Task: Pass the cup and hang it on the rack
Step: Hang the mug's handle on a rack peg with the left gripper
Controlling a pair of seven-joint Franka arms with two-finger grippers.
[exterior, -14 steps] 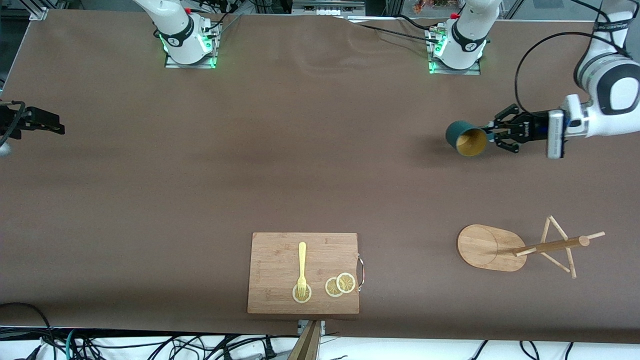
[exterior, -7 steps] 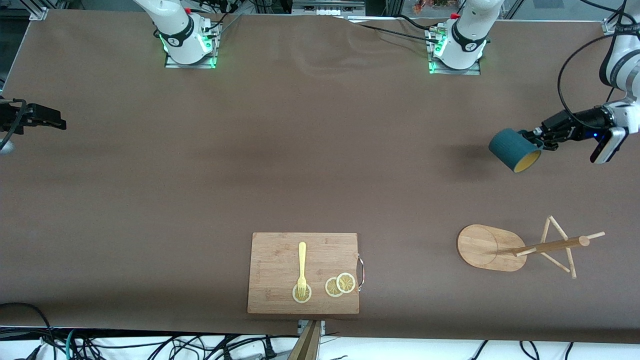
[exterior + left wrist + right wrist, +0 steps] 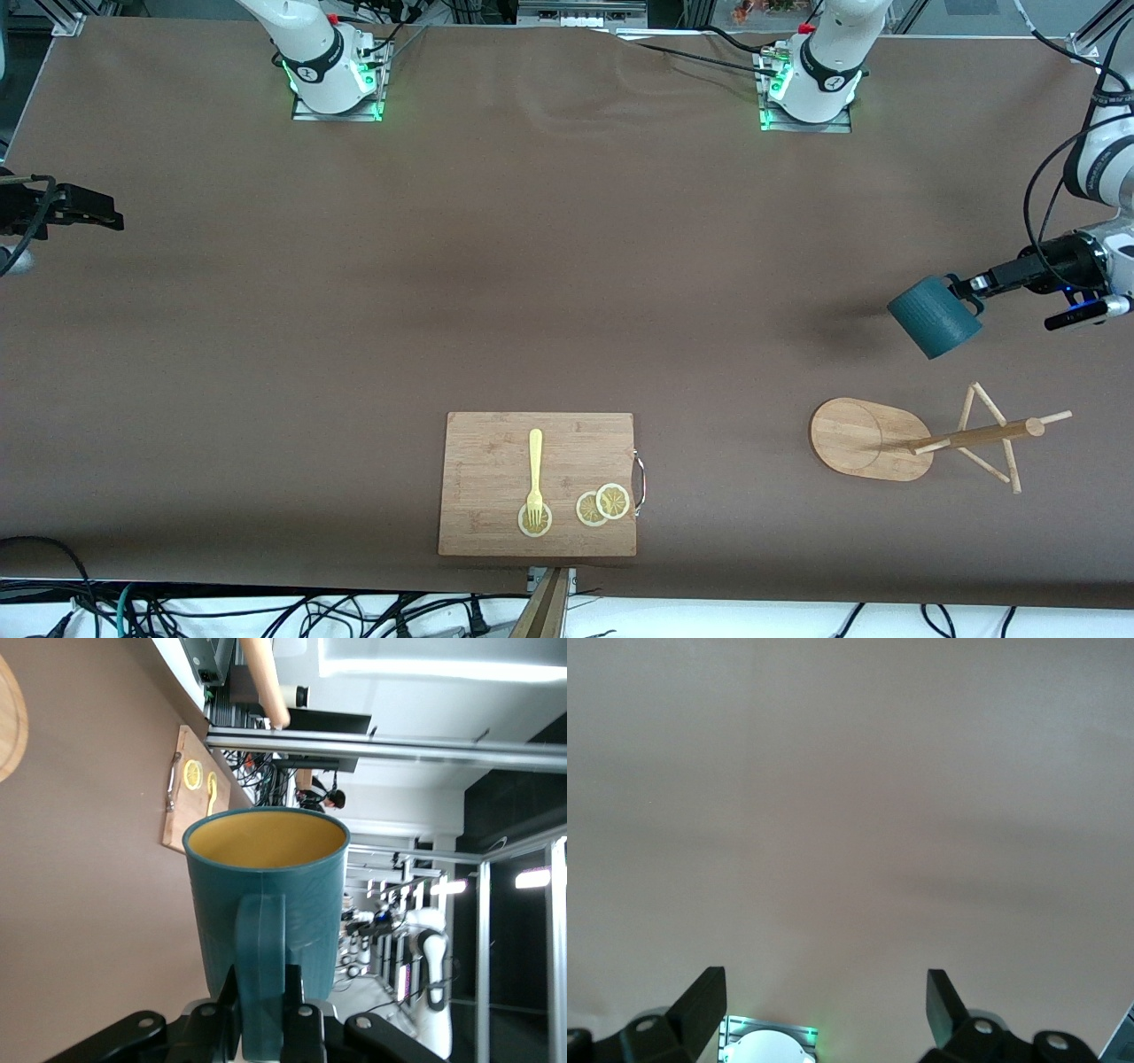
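My left gripper has the dark teal cup to place. Next, I let go of it on the bamboo rack's pegs [image 3: 965, 397] nearest the arm bases.
The dark teal cup [image 3: 935, 317] hangs in the air, tilted, with my left gripper [image 3: 970, 288] shut on its loop handle. It is over bare table at the left arm's end, apart from the rack. In the left wrist view the cup [image 3: 266, 895] shows its yellowish inside, and the left gripper [image 3: 261, 992] pinches the handle from both sides. The bamboo rack [image 3: 864, 439] stands on its oval base, its pole [image 3: 974, 434] carrying thin pegs. My right gripper [image 3: 106, 217] waits open at the right arm's end of the table, and the right wrist view shows that gripper [image 3: 824, 992] holding nothing.
A rectangular wooden cutting board [image 3: 538, 483] lies near the front edge of the table. On it are a yellow fork [image 3: 534, 474] and lemon slices [image 3: 604, 505]. Both arm bases stand along the table's edge farthest from the front camera.
My left gripper has carried the cup toward the left arm's end and closer to the rack, turning it so its mouth no longer faces the front camera. The right arm has barely moved.
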